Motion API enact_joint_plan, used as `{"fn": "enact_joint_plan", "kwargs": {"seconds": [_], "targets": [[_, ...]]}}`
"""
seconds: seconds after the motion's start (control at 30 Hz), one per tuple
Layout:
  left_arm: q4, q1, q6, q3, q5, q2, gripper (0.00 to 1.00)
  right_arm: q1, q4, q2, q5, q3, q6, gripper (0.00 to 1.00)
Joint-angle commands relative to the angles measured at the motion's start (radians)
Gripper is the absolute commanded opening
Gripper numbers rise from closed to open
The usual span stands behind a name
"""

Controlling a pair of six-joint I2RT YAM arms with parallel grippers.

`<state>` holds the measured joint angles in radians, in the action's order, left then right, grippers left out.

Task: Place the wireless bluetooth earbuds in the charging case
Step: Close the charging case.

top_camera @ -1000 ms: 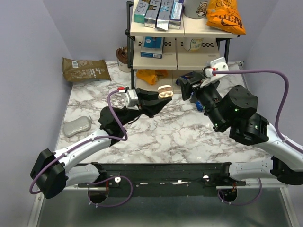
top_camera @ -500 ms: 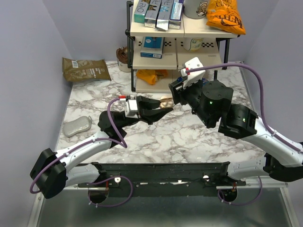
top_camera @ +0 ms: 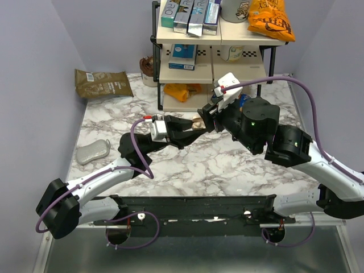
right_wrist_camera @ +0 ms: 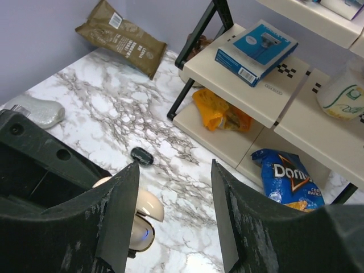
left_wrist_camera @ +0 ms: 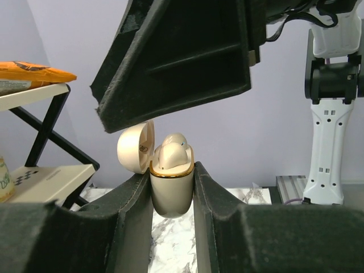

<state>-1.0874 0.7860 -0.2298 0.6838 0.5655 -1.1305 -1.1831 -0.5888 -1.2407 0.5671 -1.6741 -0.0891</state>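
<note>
My left gripper is going to put the pale beige charging case down on the marble [top_camera: 198, 135] just in front of the shelf rack.
My left gripper [top_camera: 196, 126] is shut on the pale beige charging case [left_wrist_camera: 170, 190] and holds it upright above the table. The case's lid [left_wrist_camera: 135, 148] is hinged open, and a cream-white earbud [left_wrist_camera: 172, 151] sits in it. My right gripper [top_camera: 206, 118] is open and empty. It hangs just over the case, and one finger [left_wrist_camera: 176, 57] fills the top of the left wrist view. In the right wrist view the case [right_wrist_camera: 142, 224] shows beside the left finger [right_wrist_camera: 114, 216]. One glossy black earbud [right_wrist_camera: 141, 155] case lies on the marble.
A shelf rack [top_camera: 213, 68] stands at the back with a blue box [right_wrist_camera: 256, 51], an orange bag [right_wrist_camera: 219, 111] and a blue Doritos bag [right_wrist_camera: 284, 176]. A brown pouch [top_camera: 102, 83] lies back left. A grey pebble-shaped thing [top_camera: 92, 151] lies at the left.
My right arm has swung left and brought its open gripper over the case. My left gripper has shifted slightly with the case still in it.
</note>
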Motion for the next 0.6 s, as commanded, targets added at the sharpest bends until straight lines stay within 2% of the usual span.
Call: {"fn": "enact_joint_plan", "kwargs": {"seconds": [0.0, 0.57], "targets": [[-0.039, 0.004, 0.038, 0.025, -0.053, 0.009, 0.0, 0.002, -0.081, 0.017, -0.059, 0.019, 0.015, 0.61], [-0.019, 0.004, 0.072, 0.03, -0.124, 0.02, 0.0, 0.0, -0.134, 0.035, -0.098, 0.051, 0.065, 0.54]]}}
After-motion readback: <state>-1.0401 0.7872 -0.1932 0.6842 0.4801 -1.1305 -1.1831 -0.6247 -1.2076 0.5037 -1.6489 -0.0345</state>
